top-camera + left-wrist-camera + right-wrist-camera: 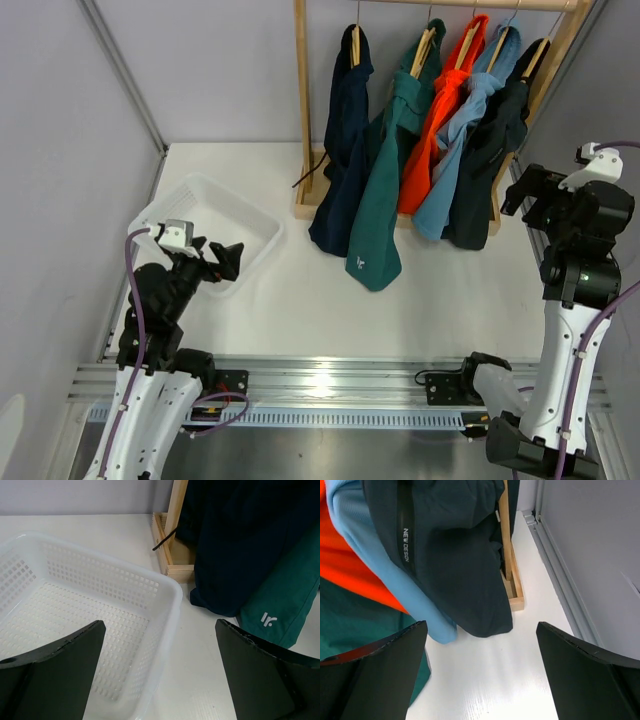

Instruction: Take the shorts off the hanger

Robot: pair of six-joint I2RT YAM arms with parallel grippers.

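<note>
My right gripper is to close on the waistband (pixel 521 85) of the almost black shorts, at its near end next to the lower end of the pale wooden hanger.
The shorts (pixel 488 165), almost black, hang at the right end of the wooden rack, on a pale wooden hanger (pixel 536 57). In the right wrist view the shorts (pixel 460 570) fill the upper middle, with white lettering and a small white label, their hem just above the table. My right gripper (pixel 528 192) stands open to the right of the shorts, apart from them, with nothing between its fingers (pixel 590 680). My left gripper (pixel 226 262) is open over the near edge of the white basket (pixel 215 222), far from the shorts. Its jaws hold nothing.
On the rack (pixel 303 110) also hang a dark navy garment (pixel 345 150), a teal one (pixel 385 195), an orange one (pixel 440 120) and a light blue one (pixel 462 150). The rack's wooden foot (pixel 512 587) lies beside the right wall rail (pixel 560 575). The basket (pixel 75 605) is empty.
</note>
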